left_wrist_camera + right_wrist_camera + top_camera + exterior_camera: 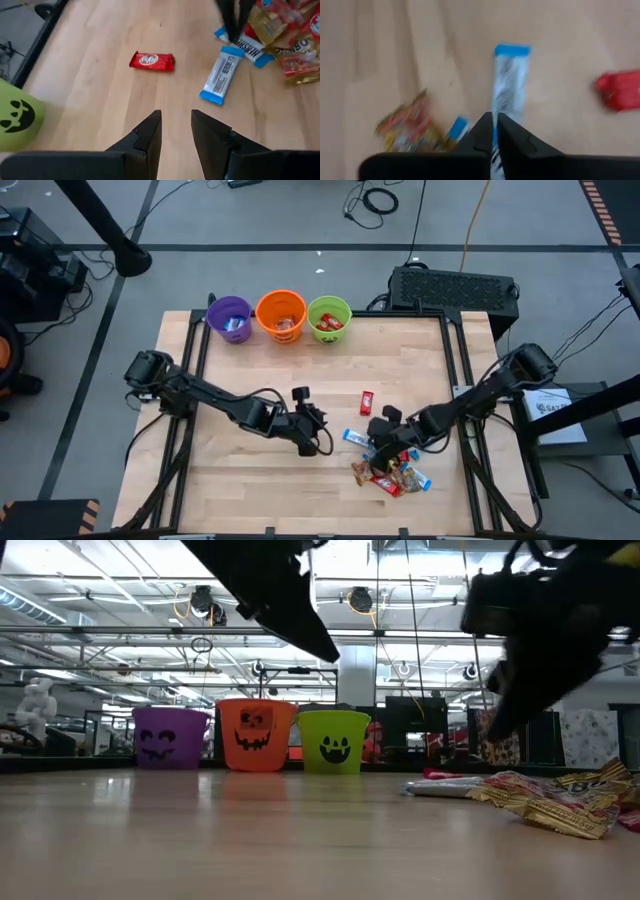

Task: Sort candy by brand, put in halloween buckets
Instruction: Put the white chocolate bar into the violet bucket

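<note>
The blue-and-white bar lies flat on the wood under my shut right gripper, so next I open it, lower it and pinch the bar's blue end [233, 51] beside the pile.
Three halloween buckets stand in a row at the table's far edge: purple [231, 319], orange [281, 315] and green [329, 319], each with candy inside. A red candy [367, 402] lies alone at mid-table. A pile of candy [392, 475] lies near the front right. My right gripper [375, 445] is over the pile's far-left edge, nearly shut and empty above a blue-and-white candy bar [355, 438]. My left gripper [176, 114] hovers just left of that bar, open by a narrow gap with nothing between its fingers. My right gripper holds nothing between its two fingers [235, 22], which slant down from the table's right. The bar [509, 82] runs on past the fingertips, below them. It lies flat on the table.
A second blue-and-white bar [251, 51] lies under the right gripper at the pile's edge, beside gold and red wrappers [300, 60]. The wood between the buckets and the candy is bare. Black rails [196, 350] run along the table's sides.
</note>
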`<state>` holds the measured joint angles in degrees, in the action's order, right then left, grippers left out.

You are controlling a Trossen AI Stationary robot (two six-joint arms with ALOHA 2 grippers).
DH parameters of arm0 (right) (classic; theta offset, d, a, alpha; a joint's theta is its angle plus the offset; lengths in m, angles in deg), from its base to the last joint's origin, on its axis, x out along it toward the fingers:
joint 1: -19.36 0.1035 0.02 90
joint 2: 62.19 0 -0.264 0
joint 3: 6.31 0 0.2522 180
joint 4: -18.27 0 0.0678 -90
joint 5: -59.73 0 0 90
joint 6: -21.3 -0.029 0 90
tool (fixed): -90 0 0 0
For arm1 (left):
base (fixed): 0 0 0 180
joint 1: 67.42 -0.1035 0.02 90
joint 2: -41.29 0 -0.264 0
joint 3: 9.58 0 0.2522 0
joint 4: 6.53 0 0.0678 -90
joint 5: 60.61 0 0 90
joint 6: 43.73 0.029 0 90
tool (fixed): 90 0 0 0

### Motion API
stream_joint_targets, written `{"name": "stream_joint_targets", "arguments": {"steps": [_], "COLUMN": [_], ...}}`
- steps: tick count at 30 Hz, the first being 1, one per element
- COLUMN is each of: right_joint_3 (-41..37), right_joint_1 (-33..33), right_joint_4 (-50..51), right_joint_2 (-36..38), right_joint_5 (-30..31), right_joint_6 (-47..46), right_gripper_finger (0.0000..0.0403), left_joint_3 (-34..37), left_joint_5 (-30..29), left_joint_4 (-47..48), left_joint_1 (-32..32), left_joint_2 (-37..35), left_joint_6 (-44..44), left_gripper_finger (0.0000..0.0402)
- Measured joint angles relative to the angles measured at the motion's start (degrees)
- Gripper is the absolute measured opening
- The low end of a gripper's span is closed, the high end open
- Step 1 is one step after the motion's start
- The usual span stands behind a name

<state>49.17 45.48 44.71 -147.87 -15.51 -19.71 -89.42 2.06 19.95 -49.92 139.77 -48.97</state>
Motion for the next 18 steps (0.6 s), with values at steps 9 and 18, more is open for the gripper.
{"name": "stream_joint_targets", "arguments": {"steps": [9, 18], "right_joint_3": [0.0, 0.13], "right_joint_1": [2.61, 1.25], "right_joint_4": [-0.53, -1.99], "right_joint_2": [-4.52, -9.28], "right_joint_5": [4.86, 2.06], "right_joint_6": [2.41, 0.15], "right_gripper_finger": [0.0165, 0.0187], "left_joint_3": [0.0, 0.0], "left_joint_5": [0.99, 0.99], "left_joint_4": [-0.45, -0.27], "left_joint_1": [-0.29, -0.81], "left_joint_2": [-0.07, -0.07], "left_joint_6": [0.06, 0.09], "left_gripper_finger": [0.0114, 0.0114]}}
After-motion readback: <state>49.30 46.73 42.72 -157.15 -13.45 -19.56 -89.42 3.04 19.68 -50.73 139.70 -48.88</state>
